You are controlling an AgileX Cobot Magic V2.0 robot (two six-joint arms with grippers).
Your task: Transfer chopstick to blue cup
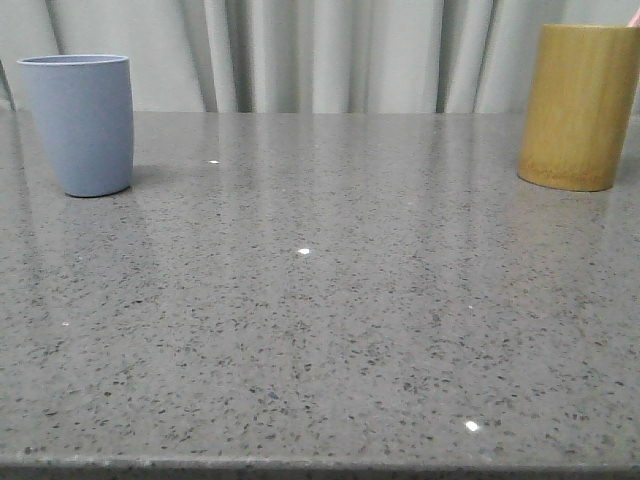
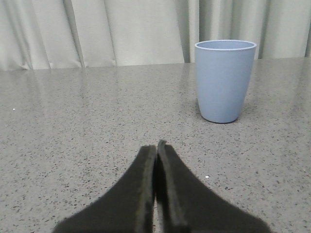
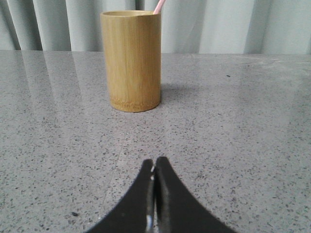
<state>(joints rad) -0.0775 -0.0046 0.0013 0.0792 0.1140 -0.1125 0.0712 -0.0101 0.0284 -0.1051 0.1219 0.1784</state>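
The blue cup has a side farthest from the bamboo holder. Next, my left gripper grabs the blue cup there, by its rim (image 1: pixel 21 63) (image 2: pixel 196 46).
The blue cup (image 1: pixel 82 122) stands upright at the table's far left; it also shows in the left wrist view (image 2: pixel 224 80), ahead of my left gripper (image 2: pixel 156 145), which is shut and empty, well short of it. A pale pink chopstick (image 3: pixel 159 6) sticks out of the yellow-brown bamboo holder (image 3: pixel 131 60); in the front view only a pink tip (image 1: pixel 634 17) shows above the holder (image 1: pixel 578 105) at the far right. My right gripper (image 3: pixel 155 161) is shut and empty, some way in front of the holder. Neither gripper shows in the front view.
The grey speckled stone table (image 1: pixel 320 300) stretches between the cup and the holder. A pale curtain (image 1: pixel 320 50) hangs behind the table's back edge.
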